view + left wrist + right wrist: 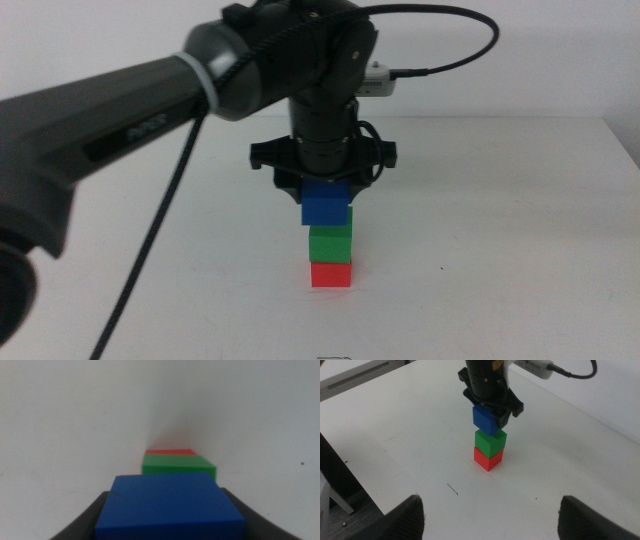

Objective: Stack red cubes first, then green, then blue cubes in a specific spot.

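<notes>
My left gripper has the blue cube at the green cube's top. It will release the cube squarely on top of the green cube [330, 216].
A red cube [331, 273] sits on the white table with a green cube [331, 242] stacked on it. My left gripper [325, 192] points straight down over the stack and is shut on a blue cube [325, 203]. The blue cube is at the green cube's top, shifted slightly left; I cannot tell whether they touch. The left wrist view shows the blue cube [170, 505] between the jaws, with the green [177, 465] and red [170, 452] cubes beyond. My right gripper [497, 525] is open and empty, away from the stack [489, 450], and out of the middle view.
The left arm's black cable [140, 270] hangs down at the left of the middle view. The right wrist view shows a small dark mark [452, 489] on the table and the table's edge [350, 467] with floor beyond.
</notes>
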Action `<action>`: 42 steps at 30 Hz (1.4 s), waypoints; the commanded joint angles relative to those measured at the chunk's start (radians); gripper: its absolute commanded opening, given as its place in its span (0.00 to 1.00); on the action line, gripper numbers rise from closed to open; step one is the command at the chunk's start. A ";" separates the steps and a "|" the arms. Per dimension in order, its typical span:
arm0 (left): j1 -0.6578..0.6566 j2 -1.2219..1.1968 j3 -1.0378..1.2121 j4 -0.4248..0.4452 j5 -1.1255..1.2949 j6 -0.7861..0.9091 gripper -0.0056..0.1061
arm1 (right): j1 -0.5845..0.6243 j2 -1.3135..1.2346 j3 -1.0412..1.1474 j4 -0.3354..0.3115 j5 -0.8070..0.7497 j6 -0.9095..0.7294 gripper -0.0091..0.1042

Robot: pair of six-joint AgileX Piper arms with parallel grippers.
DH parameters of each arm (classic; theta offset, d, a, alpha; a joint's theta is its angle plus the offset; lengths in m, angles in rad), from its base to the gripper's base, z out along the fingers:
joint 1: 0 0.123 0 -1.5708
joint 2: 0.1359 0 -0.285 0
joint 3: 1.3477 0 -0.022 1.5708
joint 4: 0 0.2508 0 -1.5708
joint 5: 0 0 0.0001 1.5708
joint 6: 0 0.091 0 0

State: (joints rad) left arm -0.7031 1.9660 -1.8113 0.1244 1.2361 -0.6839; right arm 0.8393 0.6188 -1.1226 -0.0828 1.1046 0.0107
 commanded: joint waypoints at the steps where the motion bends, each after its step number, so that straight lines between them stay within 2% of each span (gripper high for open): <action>1: 0.008 -0.082 0.000 0.005 0.084 -0.014 0.14 | -0.006 0.006 -0.022 -0.012 -0.072 -0.011 0.79; 4: 0.008 -0.082 0.000 0.000 0.075 -0.010 0.14 | -0.006 0.006 -0.022 -0.012 -0.071 -0.011 0.79; 7: 0.008 -0.082 0.000 -0.039 0.051 -0.010 0.14 | -0.006 0.006 -0.022 -0.012 -0.071 -0.011 0.79; 20: 0.008 -0.045 0.000 -0.064 0.012 -0.030 0.14 | -0.006 0.006 -0.022 -0.012 -0.071 -0.011 0.79; 42: 0.008 -0.032 0.000 -0.058 -0.078 0.010 0.14 | -0.006 0.006 -0.022 -0.012 -0.071 -0.011 0.79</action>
State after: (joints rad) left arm -0.6939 1.9887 -1.7850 0.0651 1.1811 -0.6740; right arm 0.8393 0.6188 -1.1226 -0.0828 1.1046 0.0100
